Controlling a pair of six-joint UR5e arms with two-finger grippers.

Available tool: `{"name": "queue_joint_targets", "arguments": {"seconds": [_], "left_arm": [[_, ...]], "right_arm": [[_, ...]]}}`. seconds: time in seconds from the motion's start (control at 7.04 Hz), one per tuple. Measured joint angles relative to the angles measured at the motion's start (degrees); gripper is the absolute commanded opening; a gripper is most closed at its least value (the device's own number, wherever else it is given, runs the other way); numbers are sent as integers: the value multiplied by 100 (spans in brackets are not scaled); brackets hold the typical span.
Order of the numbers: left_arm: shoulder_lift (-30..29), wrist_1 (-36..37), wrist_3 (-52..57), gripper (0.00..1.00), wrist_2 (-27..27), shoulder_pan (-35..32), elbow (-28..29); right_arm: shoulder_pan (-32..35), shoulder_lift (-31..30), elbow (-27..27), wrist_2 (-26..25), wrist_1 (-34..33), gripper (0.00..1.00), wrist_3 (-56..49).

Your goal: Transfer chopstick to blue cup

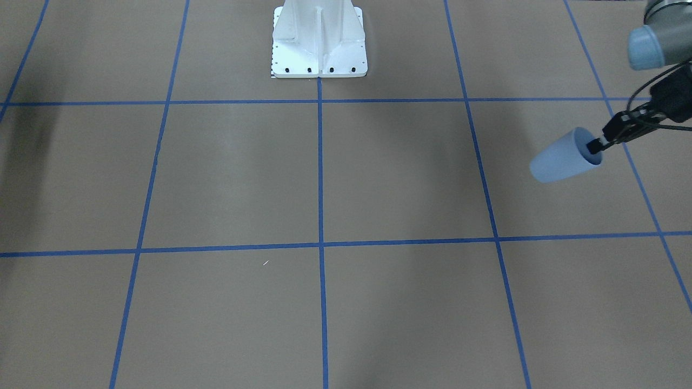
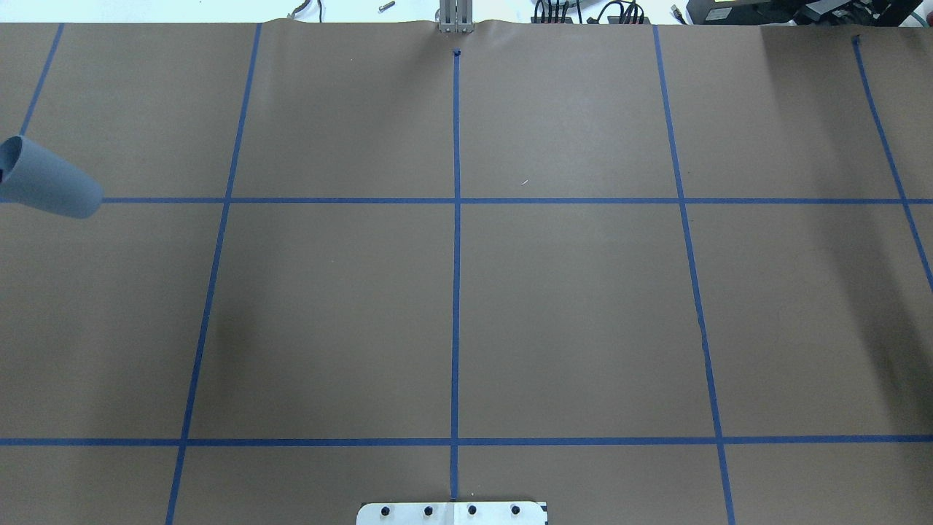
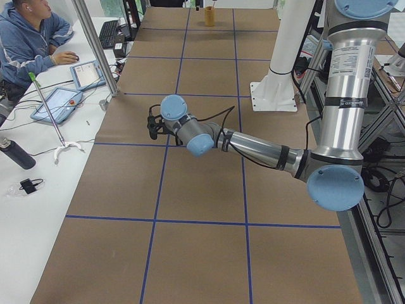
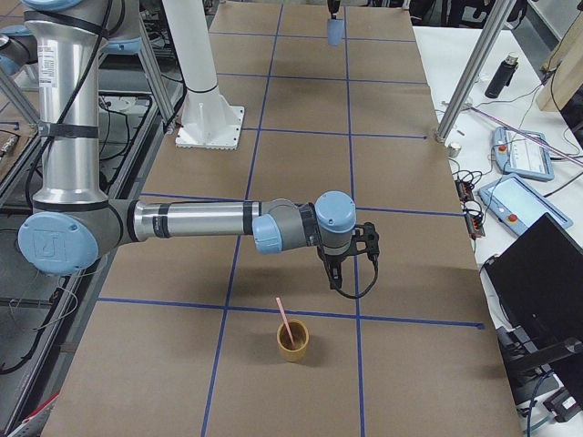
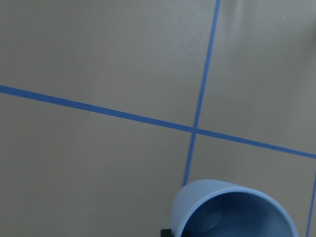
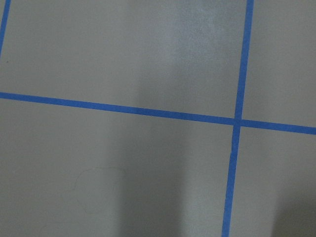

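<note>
Next, my left gripper lets go of the blue cup on the middle blue tape line (image 1: 314, 207), just base-side of the tape crossing.
The blue cup (image 1: 565, 156) hangs upright above the table, far on my left; it also shows in the overhead view (image 2: 47, 179), the left wrist view (image 5: 232, 210) and far off in the exterior right view (image 4: 335, 32). My left gripper (image 1: 596, 145) is shut on its rim, with one finger inside the mouth. The pink chopstick (image 4: 284, 320) stands leaning in a tan cup (image 4: 293, 341) at the table's right end. My right gripper (image 4: 339, 279) hangs open just beyond and above that cup.
The white robot base (image 1: 319, 43) stands at the table's middle rear edge. Blue tape lines (image 2: 456, 200) grid the brown table cover. An operator (image 3: 31, 38) sits at a side table with tablets, and a metal post (image 3: 95, 47) stands beside it.
</note>
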Motion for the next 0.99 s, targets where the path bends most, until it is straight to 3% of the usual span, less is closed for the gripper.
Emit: {"name": "queue_joint_targets", "arguments": {"seconds": [0.14, 0.57, 0.99], "left_arm": [[-578, 313, -681, 0, 556, 583, -143], [-2939, 2920, -1232, 0, 2608, 2158, -68], [-4352, 3389, -1100, 0, 3434, 2749, 1269]], "right_arm": [[-6, 13, -2, -7, -1, 100, 0], [-19, 35, -8, -17, 1, 100, 0], [-31, 62, -10, -16, 2, 100, 0]]}}
